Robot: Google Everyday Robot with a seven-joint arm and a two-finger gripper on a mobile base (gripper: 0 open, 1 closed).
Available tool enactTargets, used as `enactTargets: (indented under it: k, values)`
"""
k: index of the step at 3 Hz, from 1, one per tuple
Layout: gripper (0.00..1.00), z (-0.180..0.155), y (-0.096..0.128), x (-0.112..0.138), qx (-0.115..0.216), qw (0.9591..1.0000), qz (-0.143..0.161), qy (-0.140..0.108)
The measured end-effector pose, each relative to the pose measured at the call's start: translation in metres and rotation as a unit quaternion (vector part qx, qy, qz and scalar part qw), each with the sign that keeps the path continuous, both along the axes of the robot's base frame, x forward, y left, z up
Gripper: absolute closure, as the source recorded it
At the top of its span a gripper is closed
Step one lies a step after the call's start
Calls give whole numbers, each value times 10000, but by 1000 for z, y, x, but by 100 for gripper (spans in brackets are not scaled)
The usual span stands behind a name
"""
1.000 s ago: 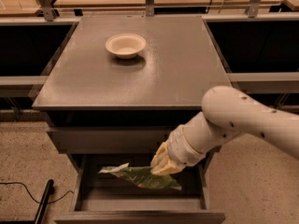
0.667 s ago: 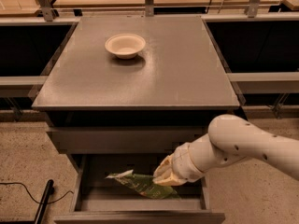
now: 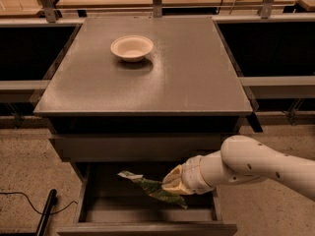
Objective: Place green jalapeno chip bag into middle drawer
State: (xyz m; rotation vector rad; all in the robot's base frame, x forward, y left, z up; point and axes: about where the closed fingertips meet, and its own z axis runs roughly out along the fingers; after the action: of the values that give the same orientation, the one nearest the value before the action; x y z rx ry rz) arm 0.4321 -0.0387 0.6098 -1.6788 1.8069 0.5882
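Next, my gripper releases the green jalapeno chip bag toward the back of the open middle drawer [image 3: 160,183], somewhere around the centre of that drawer.
The green jalapeno chip bag [image 3: 150,188] hangs tilted inside the open middle drawer [image 3: 98,215], its left end raised, its right end at my gripper. My gripper [image 3: 170,183] reaches in from the right on a white arm and is shut on the bag's right end, low inside the drawer's opening. The drawer is pulled out toward the camera below the grey cabinet's upper drawer front [image 3: 133,146].
A cream round bowl [image 3: 131,48] stands on the grey cabinet top [image 3: 187,77]. A black cable and a dark bar [image 3: 44,213] lie on the speckled floor at the lower left. Wooden benches run along the back.
My gripper has gone down and a little to the right with the bag, from the drawer's upper opening to deeper inside it. The bowl has not moved.
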Motion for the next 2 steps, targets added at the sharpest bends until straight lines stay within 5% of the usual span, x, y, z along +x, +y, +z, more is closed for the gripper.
enactTargets:
  k: [2]
  values:
    - [100,-27,-11,33,266,9977,-507,-364]
